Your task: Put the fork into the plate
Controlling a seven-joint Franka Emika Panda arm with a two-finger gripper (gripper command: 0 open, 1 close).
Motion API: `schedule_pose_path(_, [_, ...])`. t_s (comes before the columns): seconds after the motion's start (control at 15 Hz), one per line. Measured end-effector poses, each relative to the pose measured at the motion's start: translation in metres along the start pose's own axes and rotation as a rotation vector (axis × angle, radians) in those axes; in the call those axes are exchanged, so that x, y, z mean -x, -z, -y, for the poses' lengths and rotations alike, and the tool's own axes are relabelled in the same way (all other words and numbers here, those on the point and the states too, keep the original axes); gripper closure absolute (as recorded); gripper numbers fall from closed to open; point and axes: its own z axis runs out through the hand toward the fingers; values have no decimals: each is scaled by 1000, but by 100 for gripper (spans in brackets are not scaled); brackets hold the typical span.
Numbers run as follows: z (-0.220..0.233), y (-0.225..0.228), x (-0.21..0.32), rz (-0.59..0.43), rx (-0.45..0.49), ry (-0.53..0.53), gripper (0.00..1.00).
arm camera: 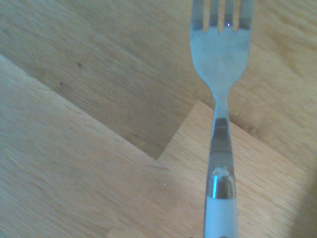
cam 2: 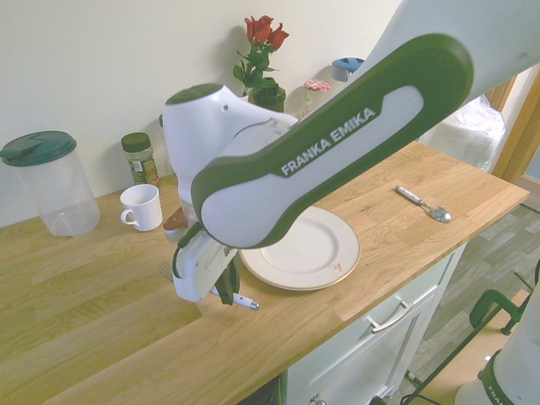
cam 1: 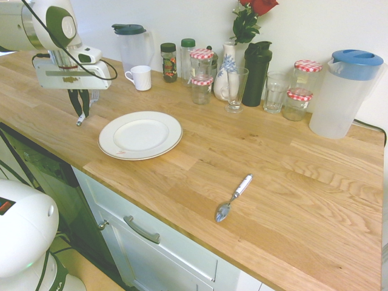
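Note:
Next, my gripper releases the fork near the middle of the white plate [cam 1: 146,127], with the fork's tines pointing toward the back wall.
The fork [cam 1: 80,120] has silver tines and a white handle, and it sits in my gripper [cam 1: 82,109] at the counter's left end, just left of the plate [cam 1: 140,134]. The dark fingers are closed around its handle. In the second exterior view the white handle tip of the fork [cam 2: 245,302] pokes out below the gripper [cam 2: 226,291], close to the wood and near the rim of the plate [cam 2: 312,253]. The wrist view shows the fork [arm camera: 220,74] close up over the oak boards. The round white plate holds nothing.
A white-handled spoon [cam 1: 232,198] lies near the front edge, right of the plate. Along the back wall stand a white mug [cam 1: 140,77], two pitchers [cam 1: 344,94], jars, glasses and a vase with a rose [cam 1: 229,73].

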Motion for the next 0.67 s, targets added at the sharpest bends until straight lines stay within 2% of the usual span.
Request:
schedule_pose_path(0.2, [-48,49,-32,-1,-67,-57,100])
schedule_pose_path(0.33, [-89,65,-58,7,-91,-103,100])
schedule_pose_path(0.47, [-122,60,-81,31,-97,-140,100])
schedule_pose_path(0.67, [-161,30,-111,85,-79,-190,100])
